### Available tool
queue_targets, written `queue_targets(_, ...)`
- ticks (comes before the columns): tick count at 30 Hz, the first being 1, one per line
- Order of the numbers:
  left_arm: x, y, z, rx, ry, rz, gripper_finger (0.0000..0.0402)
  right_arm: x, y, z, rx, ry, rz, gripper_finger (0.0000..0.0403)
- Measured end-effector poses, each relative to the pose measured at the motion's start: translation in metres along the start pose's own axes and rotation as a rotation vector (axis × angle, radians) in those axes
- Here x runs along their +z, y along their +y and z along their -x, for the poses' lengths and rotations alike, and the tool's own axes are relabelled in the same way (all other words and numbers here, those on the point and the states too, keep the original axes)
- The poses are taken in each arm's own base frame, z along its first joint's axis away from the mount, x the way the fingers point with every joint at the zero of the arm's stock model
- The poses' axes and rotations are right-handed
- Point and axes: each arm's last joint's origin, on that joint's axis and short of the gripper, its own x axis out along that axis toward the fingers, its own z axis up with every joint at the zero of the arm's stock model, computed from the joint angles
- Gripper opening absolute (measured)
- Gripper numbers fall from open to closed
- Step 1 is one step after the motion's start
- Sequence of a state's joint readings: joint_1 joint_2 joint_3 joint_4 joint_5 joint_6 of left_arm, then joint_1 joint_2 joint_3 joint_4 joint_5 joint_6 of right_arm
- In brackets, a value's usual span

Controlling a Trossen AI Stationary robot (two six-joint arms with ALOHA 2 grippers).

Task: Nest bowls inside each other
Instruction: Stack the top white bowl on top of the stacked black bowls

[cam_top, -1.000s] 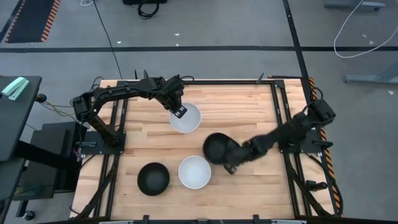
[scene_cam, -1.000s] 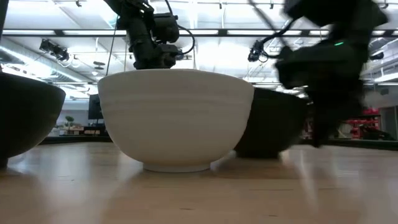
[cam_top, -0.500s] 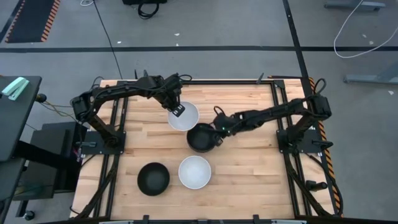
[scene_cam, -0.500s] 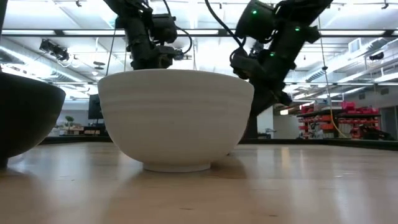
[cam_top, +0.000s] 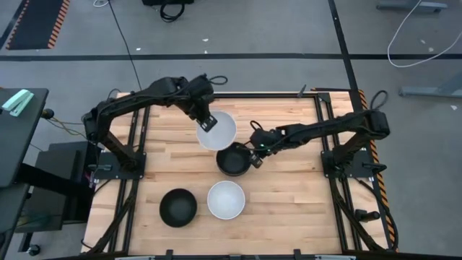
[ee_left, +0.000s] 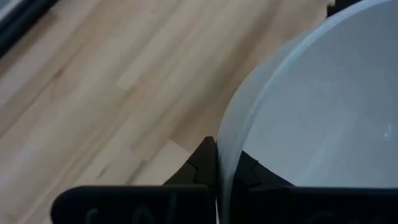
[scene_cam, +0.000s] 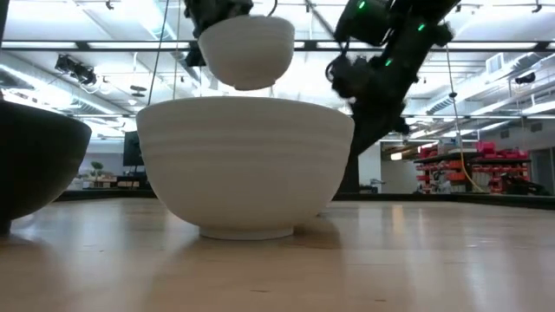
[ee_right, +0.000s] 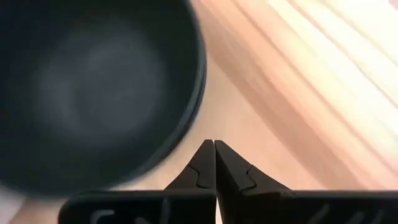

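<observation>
The robot's left gripper needs to release the white bowl inside the black bowl at the table's middle (cam_top: 234, 157), next to the right gripper.
My left gripper (cam_top: 208, 123) is shut on a white bowl (cam_top: 217, 131) and holds it in the air over the far middle of the table; the low view shows this bowl (scene_cam: 247, 48) high up. A black bowl (cam_top: 232, 159) stands on its base at the table's middle. My right gripper (cam_top: 252, 156) is shut just off that bowl's right rim; in the right wrist view a thin strip of table separates its tips (ee_right: 214, 144) from the black bowl (ee_right: 93, 87). A second white bowl (cam_top: 226, 200) and a second black bowl (cam_top: 178, 207) stand near the near edge. A third black bowl does not show. My left gripper pinches the white bowl's rim (ee_left: 225, 149) on its far left side, one finger inside (ee_left: 252, 171) the bowl and one outside (ee_left: 202, 163). The fingers come from above, slanting down. The bowl is lifted clear of the table and stays nearly upright, mouth up.
The near white bowl (scene_cam: 247, 165) fills the low view's front, with the black bowl (scene_cam: 35, 165) at its left. Black frame rails (cam_top: 323, 137) run along the table's left and right sides. Bare wood lies on the right half (cam_top: 289, 195).
My right arm swung from the near side, carried the black bowl toward the far left and set it at the table's middle. My left gripper rose with the white bowl, which went from resting on the table to hanging clear above it.
</observation>
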State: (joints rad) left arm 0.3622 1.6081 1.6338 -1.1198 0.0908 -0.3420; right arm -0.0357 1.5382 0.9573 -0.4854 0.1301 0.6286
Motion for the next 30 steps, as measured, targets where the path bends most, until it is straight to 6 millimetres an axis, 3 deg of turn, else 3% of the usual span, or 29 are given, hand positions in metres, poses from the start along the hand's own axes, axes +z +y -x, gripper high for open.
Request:
queue_targets(7,-0.010,-0.034,-0.021,-0.045,0.062,-0.070,0.0009,-0.032,0.034,0.043,0.117,-0.008,0.044,0.0000)
queue_targets(15,-0.010,-0.055,-0.071,-0.062,0.155,-0.099,0.0009,-0.057,0.057,0.039,0.098,0.003,0.032,0.0000)
queue_targets(23,-0.006,-0.054,-0.122,-0.071,0.239,-0.091,0.0009,-0.067,0.064,0.043,0.103,-0.007,0.006,0.0000)
queue_targets(30,-0.003,-0.051,-0.148,-0.066,0.259,-0.081,0.0009,-0.070,0.067,0.044,0.104,-0.016,-0.007,0.0000)
